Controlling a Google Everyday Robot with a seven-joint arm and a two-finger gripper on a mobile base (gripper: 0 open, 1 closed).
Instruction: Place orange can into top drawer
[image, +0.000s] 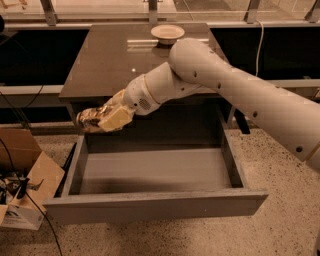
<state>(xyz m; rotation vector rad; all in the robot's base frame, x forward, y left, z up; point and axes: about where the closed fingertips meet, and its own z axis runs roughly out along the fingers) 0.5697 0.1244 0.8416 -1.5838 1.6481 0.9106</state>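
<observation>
My gripper will release the orange can on the grey bottom of the top drawer, on the cardboard box's side (123, 164).
The top drawer (150, 205) is pulled out wide open below the table, grey and with nothing inside. My gripper (102, 118) is at the drawer's back left corner, just above its rim and below the table's front left edge. It is shut on the orange can (89, 118), a shiny golden-brown can held on its side, sticking out to the left of the cream fingers (116, 118). The white arm reaches in from the right.
A brown table (110, 60) stands behind the drawer with a round cream bowl (167, 33) at its far edge. An open cardboard box (25, 175) with cables sits on the floor at left. A speckled floor surrounds the drawer.
</observation>
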